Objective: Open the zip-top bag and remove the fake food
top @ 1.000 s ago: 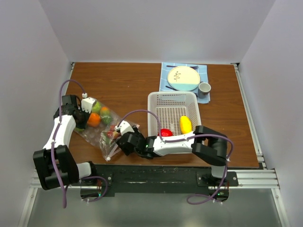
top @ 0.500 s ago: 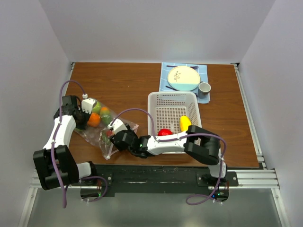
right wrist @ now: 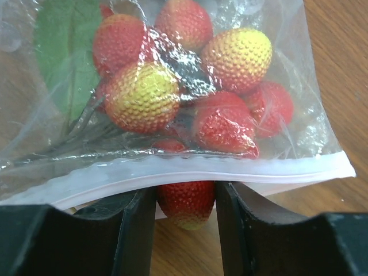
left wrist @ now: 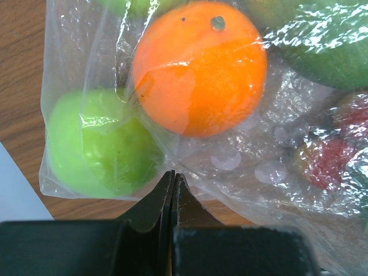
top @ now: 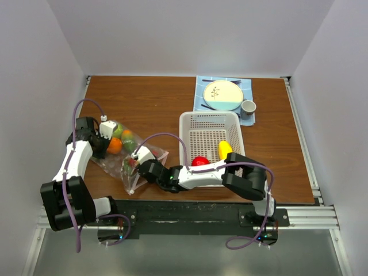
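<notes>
Next, my right gripper lets go of the bunch of lychees in the white basket (top: 204, 135), behind the red round fruit.
The zip-top bag (top: 118, 163) lies at the left of the table with the fake food inside: an orange (left wrist: 198, 66), a green round fruit (left wrist: 98, 144) and a bunch of lychees (right wrist: 144, 95). My left gripper (left wrist: 172, 177) is shut, pinching the bag's (left wrist: 259, 167) plastic edge at its far-left end (top: 102, 144). My right gripper (right wrist: 186, 195) is at the bag's mouth (top: 137, 165). Its jaws are closed against a lychee (right wrist: 184, 210) that pokes out under the white zip strip (right wrist: 230, 172).
The white basket (top: 184, 138) stands right of the bag and holds a yellow lemon (top: 225, 150) and a red round fruit (top: 200, 161). A plate (top: 222, 95) and a cup (top: 248, 107) sit on a blue cloth at the back right.
My right gripper has moved left along the table to the bag's mouth and the lychees. My left arm has stayed on the bag's far end.
</notes>
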Controlling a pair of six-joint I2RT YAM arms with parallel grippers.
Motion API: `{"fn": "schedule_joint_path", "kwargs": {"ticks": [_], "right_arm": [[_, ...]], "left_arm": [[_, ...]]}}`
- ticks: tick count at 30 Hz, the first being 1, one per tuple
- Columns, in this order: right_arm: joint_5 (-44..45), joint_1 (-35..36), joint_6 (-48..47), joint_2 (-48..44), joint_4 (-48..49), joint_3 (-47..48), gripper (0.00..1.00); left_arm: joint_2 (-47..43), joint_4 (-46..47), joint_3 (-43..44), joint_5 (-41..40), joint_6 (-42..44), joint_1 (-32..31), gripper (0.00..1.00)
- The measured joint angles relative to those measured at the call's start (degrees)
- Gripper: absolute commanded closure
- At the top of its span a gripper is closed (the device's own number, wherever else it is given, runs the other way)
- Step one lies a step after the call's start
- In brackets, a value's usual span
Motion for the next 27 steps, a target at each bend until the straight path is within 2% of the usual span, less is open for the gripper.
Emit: {"fn": "schedule_joint_path", "kwargs": {"ticks": [6,20,27], "right_arm": [[0.00,0.00,0.00,-5.16,-1.16,-3.41,1.00],[-2.62,0.00,2.93,-29.99,-8.07,-14.58,1.00],[-2.19,0.00,2.03,-39.60,-14.16,-14.60,1.00]], "left_arm": [[0.00,0.11,0.00,-0.04,0.00,0.00,1.00],[1.73,1.79,-0.02,-0.76,-0.24,0.00,1.00],[2.69,1.90,-0.02,-0.81,-0.48,0.02,1.00]]}}
